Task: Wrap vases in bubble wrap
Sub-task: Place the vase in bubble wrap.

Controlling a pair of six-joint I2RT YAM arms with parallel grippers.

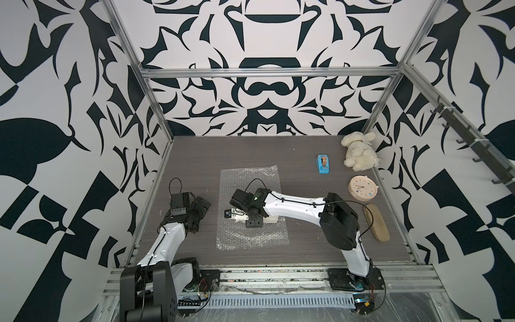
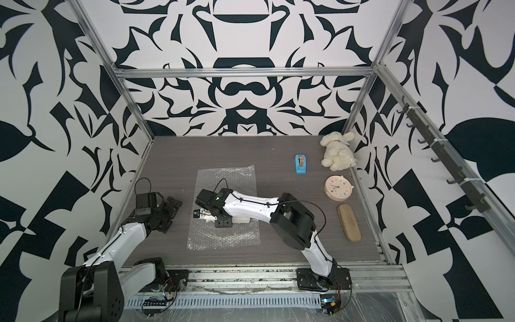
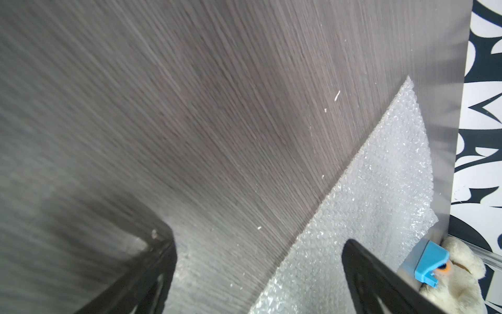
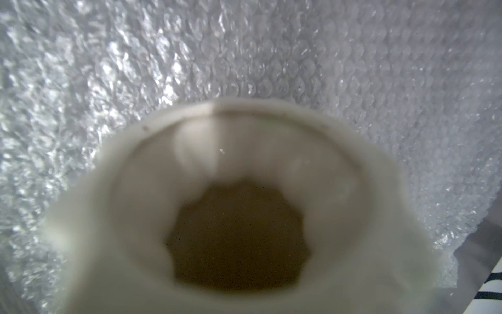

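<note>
The vase's opening is tipping up off the bubble wrap, so my right gripper will lay the vase [image 1: 272,218] flat and let go of it before wrapping.
The bubble wrap [image 1: 250,178] [image 2: 225,178] lies flat in the middle of the table. The cream-white vase [image 1: 271,219] [image 2: 242,219] is held tilted over its near half, mouth raised, mostly hidden under my right arm. My right gripper [image 1: 249,220] [image 2: 220,218] comes down from above and is shut on the vase. The right wrist view looks straight into the vase's scalloped mouth [image 4: 135,190], with bubble wrap [image 4: 271,54] behind it; the fingers are hidden there. My left gripper [image 1: 199,207] [image 3: 258,271] stands open and empty over bare table, just left of the bubble wrap's edge [image 3: 380,204].
A blue tape dispenser [image 1: 323,164] sits at the back right, beside a white plush toy [image 1: 359,152] in the corner. A round pink clock [image 1: 362,187] and a long tan brush [image 1: 376,221] lie along the right edge. Patterned walls and metal rails enclose the table.
</note>
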